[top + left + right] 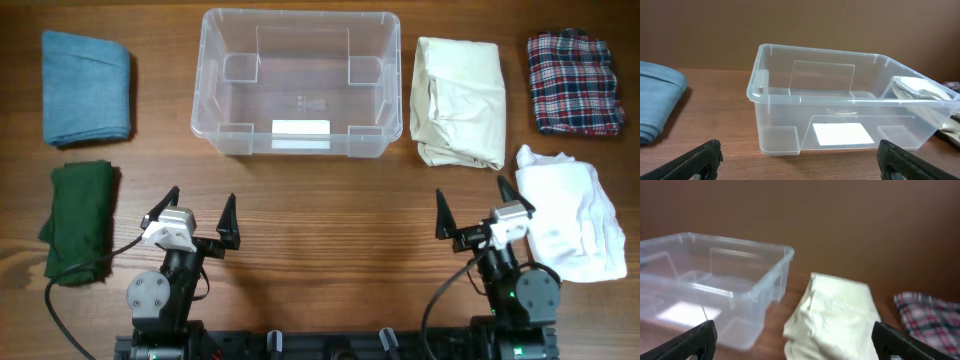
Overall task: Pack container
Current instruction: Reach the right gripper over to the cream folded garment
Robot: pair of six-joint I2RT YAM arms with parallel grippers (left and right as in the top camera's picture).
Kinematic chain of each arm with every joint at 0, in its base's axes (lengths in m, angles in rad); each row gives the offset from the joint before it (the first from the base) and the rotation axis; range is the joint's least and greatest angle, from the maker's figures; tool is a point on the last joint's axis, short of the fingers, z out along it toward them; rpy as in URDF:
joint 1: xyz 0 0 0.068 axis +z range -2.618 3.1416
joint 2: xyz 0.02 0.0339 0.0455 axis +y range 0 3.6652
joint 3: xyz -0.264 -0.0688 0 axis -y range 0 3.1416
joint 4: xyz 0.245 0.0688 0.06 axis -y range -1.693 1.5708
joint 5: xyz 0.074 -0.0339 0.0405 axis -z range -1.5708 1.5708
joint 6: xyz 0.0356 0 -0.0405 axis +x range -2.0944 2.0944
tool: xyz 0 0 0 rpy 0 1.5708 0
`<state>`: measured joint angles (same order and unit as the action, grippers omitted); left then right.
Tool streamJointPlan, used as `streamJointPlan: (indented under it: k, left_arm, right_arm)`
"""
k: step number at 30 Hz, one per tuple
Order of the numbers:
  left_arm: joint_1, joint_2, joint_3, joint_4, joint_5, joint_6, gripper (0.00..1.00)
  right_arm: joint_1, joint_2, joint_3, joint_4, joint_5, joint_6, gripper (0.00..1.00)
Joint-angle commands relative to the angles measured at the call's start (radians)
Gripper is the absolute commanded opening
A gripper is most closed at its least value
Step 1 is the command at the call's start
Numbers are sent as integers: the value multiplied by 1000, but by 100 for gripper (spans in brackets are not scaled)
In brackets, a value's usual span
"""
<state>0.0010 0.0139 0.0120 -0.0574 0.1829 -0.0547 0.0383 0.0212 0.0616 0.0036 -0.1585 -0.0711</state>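
Observation:
I need to close my right gripper on the long edge [497, 115] of the cream folded cloth, on the side facing the red plaid cloth.
The clear plastic container [300, 85] stands empty at the back middle of the table, its white label [301, 127] on the near long side. It also shows in the left wrist view [840, 120] and the right wrist view [715, 290]. My left gripper [194, 217] is open and empty, near the front left, well short of the container. My right gripper [477, 207] is open and empty at the front right, next to a white cloth [575, 225]. A cream folded cloth [458, 100] lies just right of the container and shows in the right wrist view [837, 317].
A blue folded cloth [86, 87] lies at the back left and a dark green one [78, 218] at the front left. A red plaid cloth [575, 82] lies at the back right. Bare wood [330, 215] lies between the grippers and the container.

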Motion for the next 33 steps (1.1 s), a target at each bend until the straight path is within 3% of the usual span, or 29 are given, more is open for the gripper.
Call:
streamJointPlan:
  k: [1, 13, 18, 27, 33]
  left_arm:
    - [-6, -7, -6, -3, -9, -6, 100]
    - [-6, -7, -6, -3, -9, -6, 100]
    - [-6, -7, -6, -3, -9, -6, 100]
    - [-6, -7, -6, -3, -9, -6, 100]
    - [-6, -7, -6, -3, -9, -6, 100]
  right_arm:
    - [-14, 52, 178, -19, -30, 20, 100]
    - [-47, 810, 972, -413, -62, -66, 100]
    - [-82, 1120, 1293, -566, -345, -285, 100]
    - [-138, 1315, 1353, -631, -369, -258, 100]
    - [-296, 1452, 1353, -637, -374, -97, 100]
